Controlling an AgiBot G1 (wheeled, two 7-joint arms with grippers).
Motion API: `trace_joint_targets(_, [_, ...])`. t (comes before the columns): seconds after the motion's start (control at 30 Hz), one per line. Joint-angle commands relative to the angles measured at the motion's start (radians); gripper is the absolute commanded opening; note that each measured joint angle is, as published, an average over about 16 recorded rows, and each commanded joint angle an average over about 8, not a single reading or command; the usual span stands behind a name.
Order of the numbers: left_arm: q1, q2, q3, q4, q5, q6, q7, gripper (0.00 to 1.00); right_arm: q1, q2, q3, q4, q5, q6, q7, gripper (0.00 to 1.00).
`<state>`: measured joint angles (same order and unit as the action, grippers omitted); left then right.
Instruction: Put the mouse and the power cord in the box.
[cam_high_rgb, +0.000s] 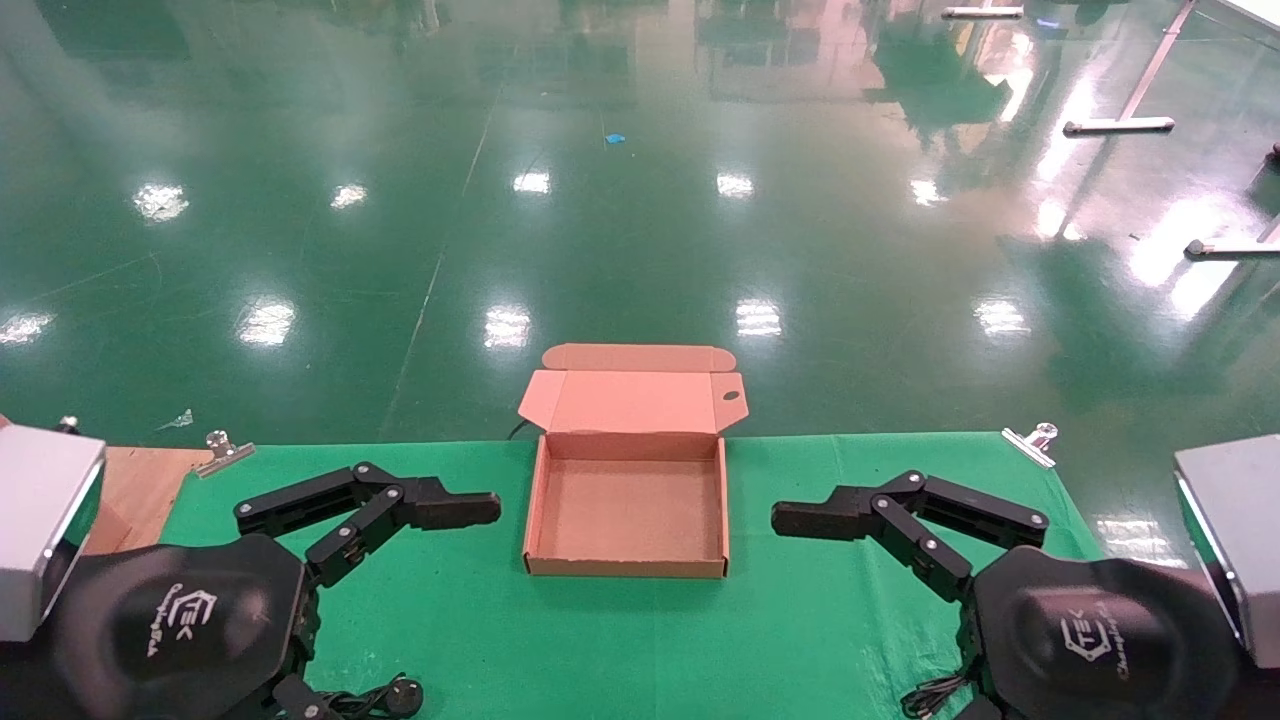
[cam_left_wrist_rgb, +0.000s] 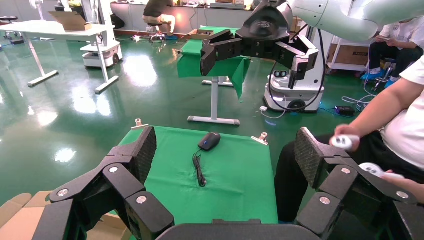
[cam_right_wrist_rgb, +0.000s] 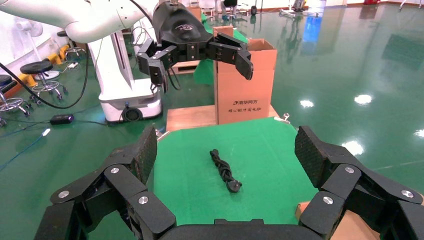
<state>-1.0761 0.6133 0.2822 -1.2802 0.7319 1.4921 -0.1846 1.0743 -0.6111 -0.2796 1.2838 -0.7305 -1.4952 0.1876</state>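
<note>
The looped end (cam_high_rgb: 926, 696) of the black mouse's cable is on the side toward the box. My right gripper goes there next and closes on it.
The brown box (cam_high_rgb: 625, 566) sits open at the middle of the green table, its lid (cam_high_rgb: 632, 398) folded back. My left gripper (cam_high_rgb: 470, 509) hovers left of it and my right gripper (cam_high_rgb: 800, 519) right of it, both open and holding nothing. The black mouse (cam_left_wrist_rgb: 209, 141) lies on the cloth at the table's right end, its thin cable (cam_left_wrist_rgb: 199, 172) trailing toward the box; in the head view my right arm hides all but a bit of that cable (cam_high_rgb: 930, 694). The coiled power cord (cam_right_wrist_rgb: 223, 168) lies at the left end, and its plug (cam_high_rgb: 398, 695) shows by my left arm.
Metal clips (cam_high_rgb: 222, 450) (cam_high_rgb: 1030, 441) pin the cloth at the far corners. A wooden board (cam_high_rgb: 135, 480) and a tall carton (cam_right_wrist_rgb: 245, 82) stand past the table's left end. A seated person (cam_left_wrist_rgb: 395, 125) holding controllers is at the table's near side.
</note>
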Motion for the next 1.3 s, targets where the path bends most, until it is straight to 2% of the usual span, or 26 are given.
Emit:
trace_joint_targets(0.03, [0.000,0.000,0.000,0.000,0.000,0.000,0.000,1.00,0.000,0.000,0.000,0.000,0.000,0.000,0.000,1.00])
trace_joint_targets(0.3, [-0.004,0.004,0.001,0.000,-0.001,0.002,-0.002,1.00,0.003,-0.001,-0.002,0.000,-0.005,0.002,-0.004,1.00])
trace_joint_targets(0.47, [-0.072,0.026,0.043,0.008,0.089,0.022,0.005,1.00,0.038,-0.009,-0.025,0.010,-0.096,-0.001,-0.050,1.00])
trace_joint_targets(0.7, [-0.268,0.094,0.190,0.138,0.379,0.079,0.064,1.00,0.175,-0.075,-0.149,-0.017,-0.448,-0.011,-0.185,1.00])
trace_joint_targets(1.03, [-0.471,0.192,0.431,0.463,0.709,0.084,0.277,1.00,0.380,-0.243,-0.366,-0.185,-0.967,0.008,-0.406,1.00])
trace_joint_targets(1.17, [-0.530,0.242,0.510,0.616,0.828,0.065,0.383,1.00,0.430,-0.315,-0.440,-0.294,-1.116,0.037,-0.501,1.00])
trace_joint_targets(1.3, [-0.569,0.299,0.565,0.764,0.925,0.022,0.483,1.00,0.459,-0.378,-0.492,-0.422,-1.210,0.076,-0.592,1.00])
